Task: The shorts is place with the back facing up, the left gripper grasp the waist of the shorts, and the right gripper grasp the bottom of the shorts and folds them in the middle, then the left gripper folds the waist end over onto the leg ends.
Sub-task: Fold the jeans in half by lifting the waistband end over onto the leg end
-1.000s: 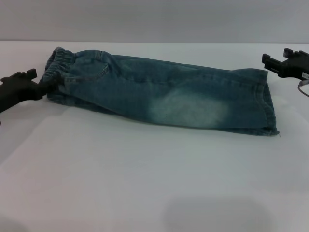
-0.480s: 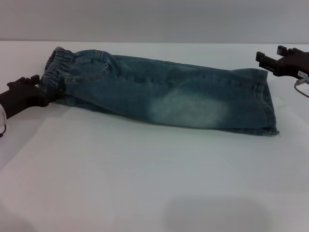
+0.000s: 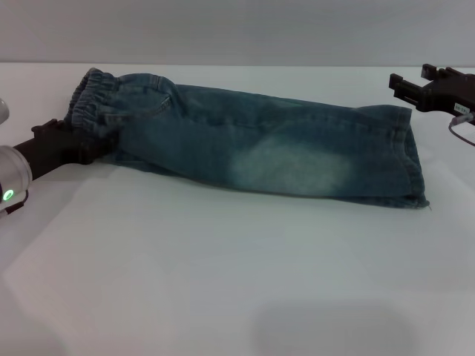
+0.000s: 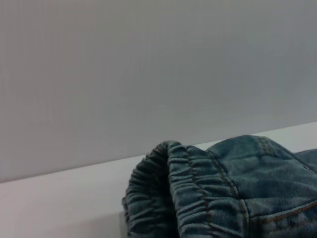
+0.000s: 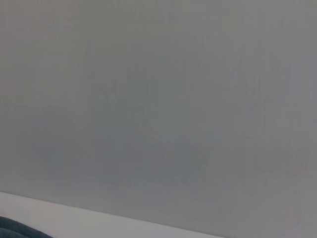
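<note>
The robot's left gripper needs to close on the near side of the waist (image 3: pixel 111 139) of the jeans, to fold that end of the jeans over onto the leg ends.
The jeans lie folded lengthwise on the white table (image 3: pixel 223 274), with a pale bleached patch on top. The ruffled waist (image 3: pixel 93 104) is at the left end and the flat leg hems (image 3: pixel 412 156) are at the right. My left gripper (image 3: pixel 85 144) presses against the near side of the waist, its tip touching the fabric. The left wrist view shows the gathered waist band (image 4: pixel 168 198) very close. My right gripper (image 3: pixel 412 78) hovers open behind and right of the leg hems, holding nothing. A sliver of denim (image 5: pixel 12 230) shows in the right wrist view.
Bare white tabletop stretches in front of the jeans. A plain grey wall (image 3: pixel 237 30) rises behind the table's far edge.
My left gripper has slid right, from just beside the waist to pressing into it, nudging the band. My right gripper has drifted slightly left toward the hems.
</note>
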